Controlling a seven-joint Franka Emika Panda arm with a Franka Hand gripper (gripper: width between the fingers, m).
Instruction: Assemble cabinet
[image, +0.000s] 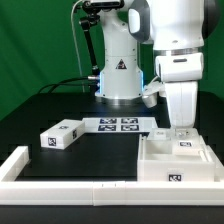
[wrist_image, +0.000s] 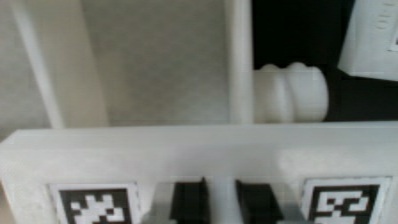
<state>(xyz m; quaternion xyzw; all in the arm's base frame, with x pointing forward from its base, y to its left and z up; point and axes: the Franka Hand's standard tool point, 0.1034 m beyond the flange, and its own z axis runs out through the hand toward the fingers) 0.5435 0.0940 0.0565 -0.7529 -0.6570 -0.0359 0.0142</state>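
Note:
Next, my gripper lets go of the tagged white cabinet panel inside the open white cabinet body (image: 186, 157), close behind the cabinet body's front side.
The white cabinet body (image: 176, 160) stands at the front of the exterior view's right, an open box with tags on its front and top. My gripper (image: 181, 128) reaches straight down, holding a separate white part over the open box. In the wrist view the two dark fingers (wrist_image: 185, 202) stand close together with a thin white strip between them, and the gripper (wrist_image: 217, 200) looks shut on a tagged white cabinet panel (wrist_image: 196, 150). Beyond the panel are two upright white bars (wrist_image: 240, 60) and a ribbed white cylinder (wrist_image: 295, 92). A loose tagged white block (image: 62, 133) lies at the exterior view's left.
The marker board (image: 118, 124) lies flat in front of the arm's base (image: 118, 85). A long low white border rail (image: 70, 183) runs along the front and up the exterior view's left side. A green backdrop stands behind the black table.

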